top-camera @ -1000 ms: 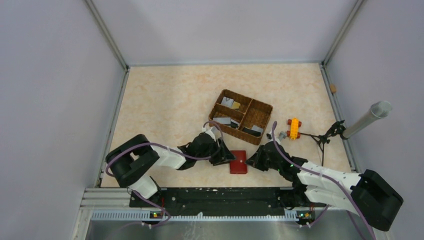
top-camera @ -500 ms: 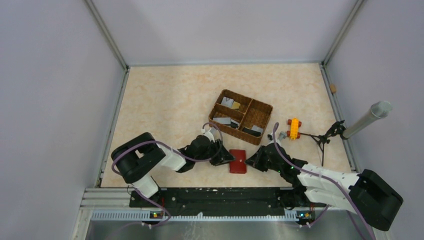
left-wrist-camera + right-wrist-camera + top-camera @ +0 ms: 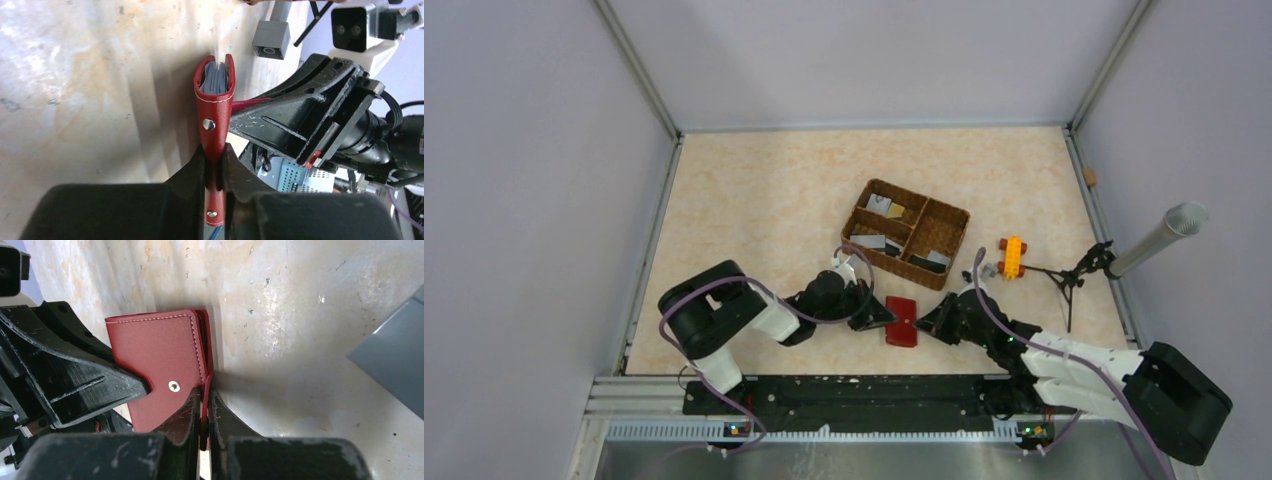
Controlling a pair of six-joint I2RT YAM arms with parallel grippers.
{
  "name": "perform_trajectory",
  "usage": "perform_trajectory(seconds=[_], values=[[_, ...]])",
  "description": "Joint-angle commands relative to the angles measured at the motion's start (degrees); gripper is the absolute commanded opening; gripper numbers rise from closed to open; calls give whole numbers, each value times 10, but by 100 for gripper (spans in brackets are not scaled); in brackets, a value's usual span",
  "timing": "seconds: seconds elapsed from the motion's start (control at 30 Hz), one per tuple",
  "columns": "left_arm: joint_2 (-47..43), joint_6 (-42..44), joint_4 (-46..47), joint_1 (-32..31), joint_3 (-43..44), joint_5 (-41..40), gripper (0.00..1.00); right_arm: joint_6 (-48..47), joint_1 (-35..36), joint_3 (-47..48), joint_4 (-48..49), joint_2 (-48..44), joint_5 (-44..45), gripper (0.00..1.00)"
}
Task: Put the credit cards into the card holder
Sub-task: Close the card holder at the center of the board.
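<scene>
The snap tab is pinched by my right gripper close to the card holder's edge, so that gripper should grab the tab's loose end (image 3: pixel 203 446) and fold it over the side of the card holder.
The dark red card holder (image 3: pixel 901 321) lies near the table's front edge between my two grippers. My left gripper (image 3: pixel 876 315) is shut on the holder's left edge. In the left wrist view its jaws (image 3: pixel 214 150) pinch the red cover (image 3: pixel 215 100), and grey inner leaves (image 3: pixel 216 82) show at the far end. My right gripper (image 3: pixel 930 321) is shut on the thin red snap tab (image 3: pixel 205 390) beside the holder's face (image 3: pixel 155 350). Several credit cards (image 3: pixel 868 241) lie in the wicker basket's compartments, one grey (image 3: pixel 879 203), one gold-tan (image 3: pixel 895 211).
The brown divided wicker basket (image 3: pixel 952 215) stands just behind the holder. To its right are an orange toy car with red wheels (image 3: pixel 1012 256), a small grey block (image 3: pixel 987 270) and a microphone on a small tripod (image 3: pixel 1169 228). A grey object (image 3: pixel 395 370) sits at the right wrist view's right edge.
My left gripper has slid right to the holder's left edge and closed on it. The right gripper has stayed shut on the tab.
</scene>
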Motion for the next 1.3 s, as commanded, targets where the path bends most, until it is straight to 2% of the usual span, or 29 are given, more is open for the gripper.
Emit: perform_trajectory(seconds=[0.0, 0.07, 0.1, 0.23, 0.3, 0.37, 0.43, 0.53, 0.67, 0.8, 1.27], values=[[5, -10, 82, -7, 19, 36, 0, -17, -3, -12, -34, -13, -3, 0], [7, -9, 88, -6, 22, 39, 0, -33, -3, 0, -57, -26, -1, 0], [7, -8, 91, -6, 21, 39, 0, -42, -3, 9, -77, -35, 1, 5], [-7, -6, 69, -5, 10, 21, 0, -78, -10, 48, -171, -85, 24, 42], [-22, 3, 32, -4, 8, 9, 0, -91, -20, 58, -207, -101, 29, 51], [-40, 17, -14, -3, 10, -5, 0, -106, -29, 61, -226, -105, 25, 54], [-58, 38, -64, -4, 17, -17, 0, -113, -34, 62, -228, -102, 16, 51], [-82, 63, -127, -4, 27, -36, 0, -115, -34, 62, -227, -96, 6, 42], [-98, 84, -178, -4, 38, -48, 0, -121, -35, 62, -218, -96, 9, 36], [-101, 91, -202, -4, 46, -48, 0, -122, -35, 62, -200, -92, 10, 30], [-109, 99, -235, -5, 53, -56, 0, -141, -54, 68, -165, -79, 11, 22]])
